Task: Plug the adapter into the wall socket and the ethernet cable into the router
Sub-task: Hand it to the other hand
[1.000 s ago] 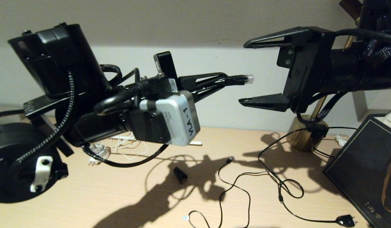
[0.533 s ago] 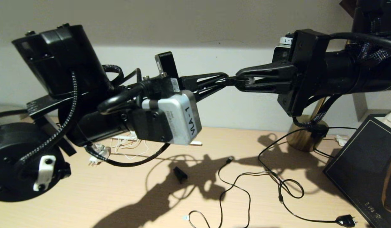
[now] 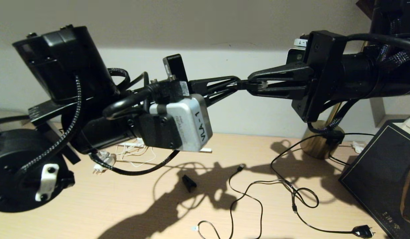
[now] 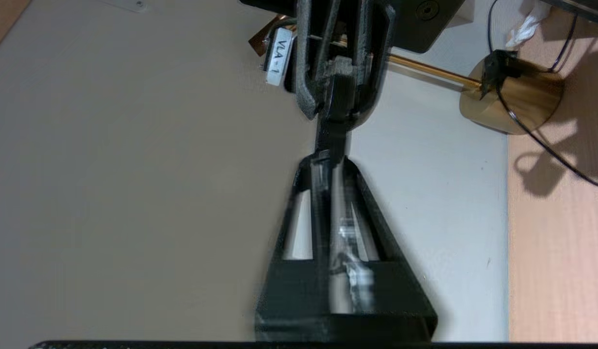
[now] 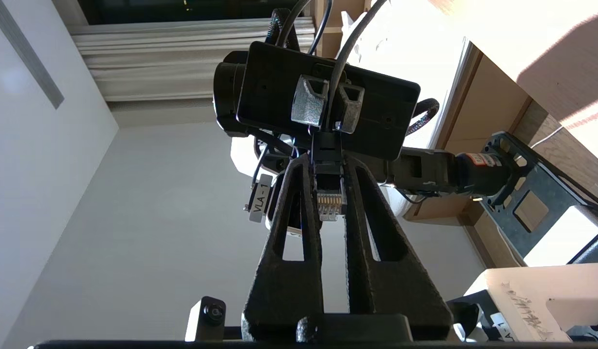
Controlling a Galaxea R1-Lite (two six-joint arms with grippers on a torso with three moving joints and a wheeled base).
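My left gripper holds the thin cable just behind the connector's boot, so it should open and grip the boot itself (image 3: 242, 85) before my right gripper opens.
Both arms are raised above the desk and meet tip to tip. The ethernet cable's clear connector (image 3: 260, 85) sits between the fingers of my right gripper (image 3: 253, 86), which is shut on it; the right wrist view shows its gold contacts (image 5: 328, 201) pinched between the two fingers (image 5: 299, 213). My left gripper (image 3: 236, 87) is shut on the black cable just behind the connector, whose boot (image 4: 338, 111) shows in the left wrist view. The adapter, the wall socket and the router are hidden or out of view.
On the wooden desk (image 3: 132, 205) lie a thin black USB cable (image 3: 240, 167), a black cord with a chunky plug (image 3: 361, 230), a small black clip (image 3: 189, 182) and a pronged night-light base (image 3: 103, 159). A brass lamp base (image 3: 319, 142) and a dark box (image 3: 377, 172) stand at the right.
A second ago my right gripper stood open with the connector already between its fingertips. It has moved in and shut on it. The left arm has barely moved.
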